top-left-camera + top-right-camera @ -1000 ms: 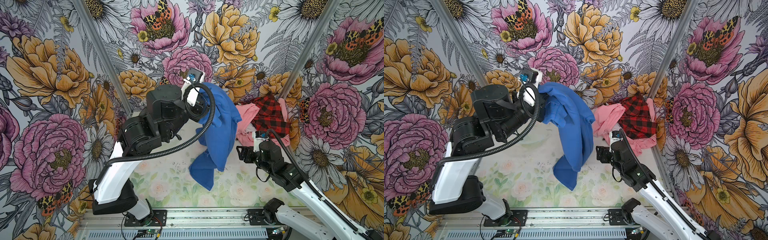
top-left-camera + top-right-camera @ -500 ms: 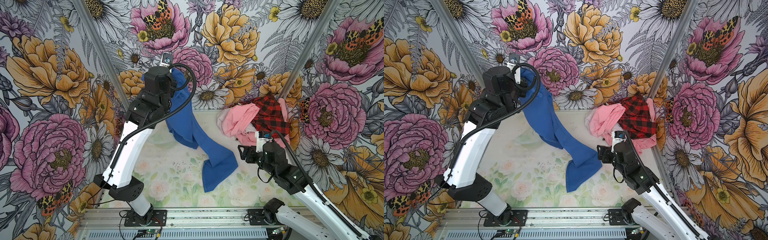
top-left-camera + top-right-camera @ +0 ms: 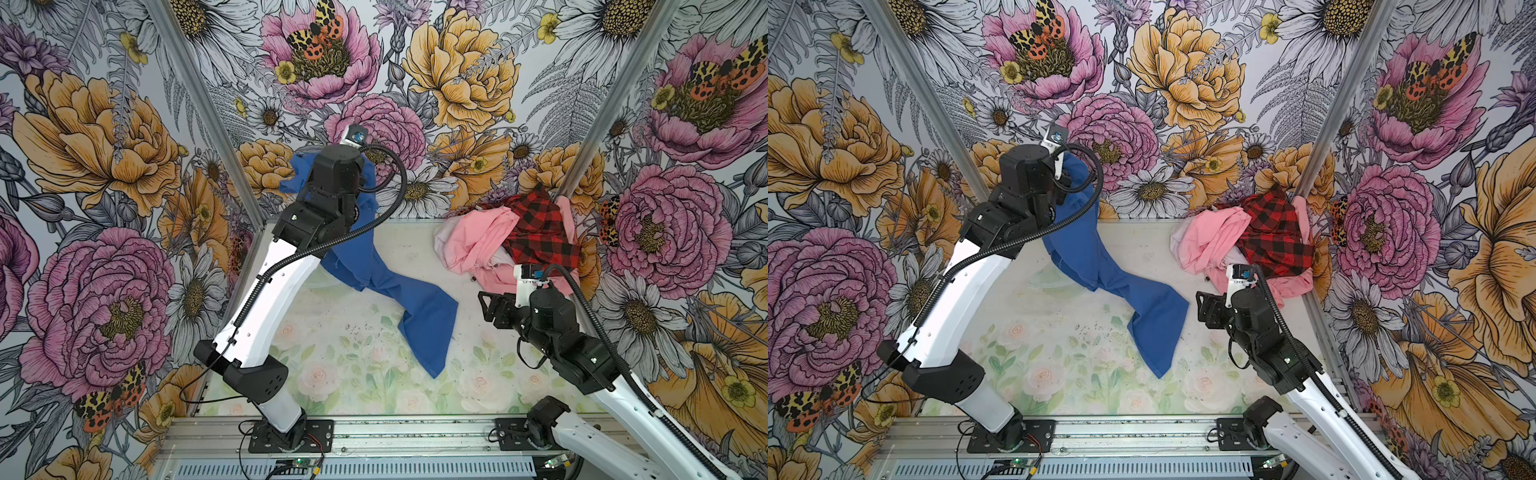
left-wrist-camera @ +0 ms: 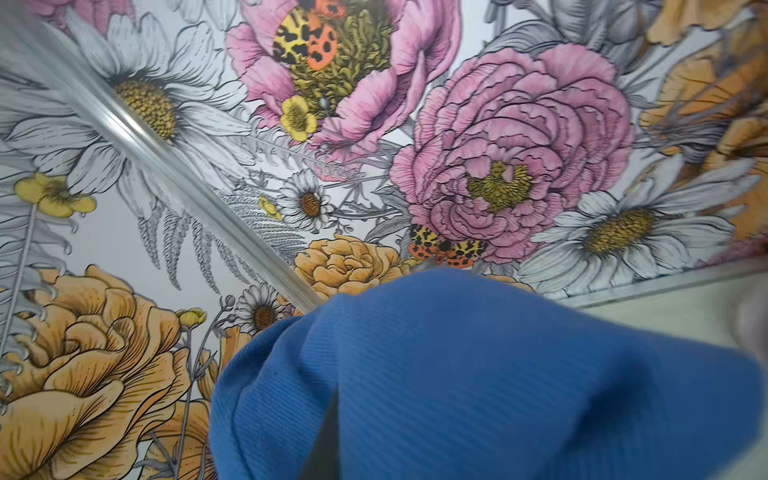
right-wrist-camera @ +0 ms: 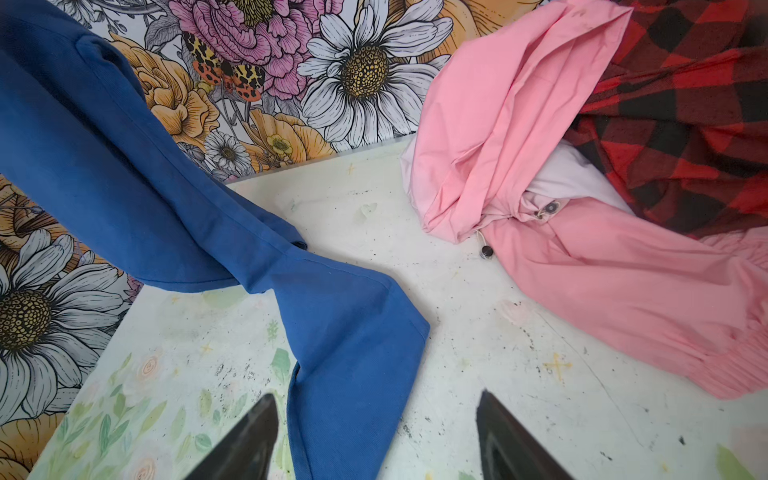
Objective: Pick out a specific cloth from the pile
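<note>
I need to release the blue cloth with my left gripper mid-table, on top of its own lower end point(image 3: 413, 314) lying flat there.
The cloth point(image 3: 424, 316) is a long royal-blue garment. Its upper end hangs from my left gripper point(image 3: 1064, 176), raised near the back left corner, and its lower end lies flat on the table. In the left wrist view the blue cloth point(image 4: 457, 374) covers the jaws, which are shut on it. The pile of pink garments point(image 3: 473, 245) and a red-and-black checked one point(image 3: 536, 232) sits at the back right, apart from the cloth. My right gripper point(image 5: 376, 399) hovers open and empty just in front of the pile, to the right of the cloth's tail point(image 5: 353, 353).
Floral walls close in the table point(image 3: 353, 353) on three sides, with metal corner posts point(image 3: 208, 124) at back left and back right. A metal rail point(image 3: 395, 432) carrying both arm bases runs along the front. A dark cord stopper point(image 5: 485, 251) hangs from the pink garment.
My left arm has swung the blue cloth from the middle toward the back left corner, away from the pile. Its tail now lies on the table. The right arm has barely moved.
</note>
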Controlling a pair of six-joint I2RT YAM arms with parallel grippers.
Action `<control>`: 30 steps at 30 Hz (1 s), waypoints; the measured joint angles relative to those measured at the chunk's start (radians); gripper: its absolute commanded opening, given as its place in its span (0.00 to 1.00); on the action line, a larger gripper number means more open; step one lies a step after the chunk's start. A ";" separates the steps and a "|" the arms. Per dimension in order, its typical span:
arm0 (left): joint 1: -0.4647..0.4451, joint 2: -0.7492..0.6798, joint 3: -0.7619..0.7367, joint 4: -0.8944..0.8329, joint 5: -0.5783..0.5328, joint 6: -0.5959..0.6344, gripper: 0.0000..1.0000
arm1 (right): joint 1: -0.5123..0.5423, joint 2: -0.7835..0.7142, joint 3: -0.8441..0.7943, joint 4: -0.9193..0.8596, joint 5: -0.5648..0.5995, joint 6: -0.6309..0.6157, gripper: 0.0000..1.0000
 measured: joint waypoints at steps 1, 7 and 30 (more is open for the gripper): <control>-0.031 -0.009 -0.004 -0.032 0.035 -0.023 0.00 | 0.000 0.000 -0.001 0.000 0.000 0.002 0.75; -0.156 -0.124 -0.053 -0.186 0.291 -0.200 0.00 | -0.004 0.000 -0.001 -0.001 0.031 0.013 0.75; 0.128 -0.064 -0.600 -0.085 0.459 -0.522 0.00 | -0.042 -0.013 -0.050 -0.016 0.067 0.066 0.75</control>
